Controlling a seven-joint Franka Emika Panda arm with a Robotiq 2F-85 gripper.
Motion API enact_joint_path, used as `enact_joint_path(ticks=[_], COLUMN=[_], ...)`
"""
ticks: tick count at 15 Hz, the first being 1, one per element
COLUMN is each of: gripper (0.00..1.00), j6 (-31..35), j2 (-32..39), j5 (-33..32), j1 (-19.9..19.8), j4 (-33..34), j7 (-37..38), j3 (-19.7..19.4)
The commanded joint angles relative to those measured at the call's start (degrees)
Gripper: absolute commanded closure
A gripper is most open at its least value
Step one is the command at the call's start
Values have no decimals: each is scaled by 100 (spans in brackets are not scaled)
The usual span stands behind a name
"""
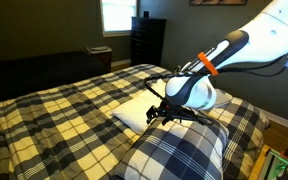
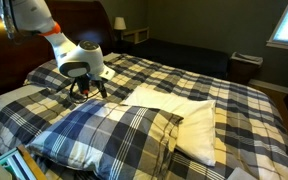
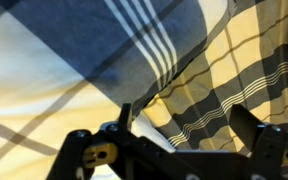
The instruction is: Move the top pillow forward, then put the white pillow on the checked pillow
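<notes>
Next, the robot's gripper will move to the white pillow's outer end (image 1: 128, 121), beside the open part of the bedspread beyond the checked pillow, and close there.
The checked pillow (image 1: 180, 152), plump with navy, white and pale-yellow plaid, lies at the near end of the bed in both exterior views (image 2: 102, 132). The white pillow (image 1: 134, 113) lies flat on the bedspread just behind it (image 2: 174, 103). My gripper (image 1: 162, 109) hovers low over the far edge of the checked pillow, next to the white pillow (image 2: 87, 89). In the wrist view the gripper (image 3: 184, 122) is open, its two fingers wide apart, with plaid fabric and an edge of the white pillow showing between them. The navy plaid pillow (image 3: 94, 45) fills the upper left of that view.
The plaid bedspread (image 1: 64, 110) covers the whole bed. A dark headboard (image 2: 74, 15) stands behind the arm. A dark dresser (image 1: 147, 40) and a window (image 1: 117, 14) are beyond the bed. Another pale pillow (image 2: 12, 97) lies by the headboard.
</notes>
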Motion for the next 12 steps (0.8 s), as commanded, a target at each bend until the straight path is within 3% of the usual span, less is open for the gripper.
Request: enact_joint_path(ticks=[1, 2, 8, 9, 12], gripper=[0, 0, 0, 0, 0], j6=[479, 257, 477, 320, 242], j2=[924, 395, 946, 1032, 1259], j5=[-364, -169, -432, -392, -963], j1=[-28, -23, 25, -116, -49], j4=[727, 309, 773, 1012, 1433], j7=[-59, -37, -37, -150, -356], j3=[-215, -113, -345, -323, -668])
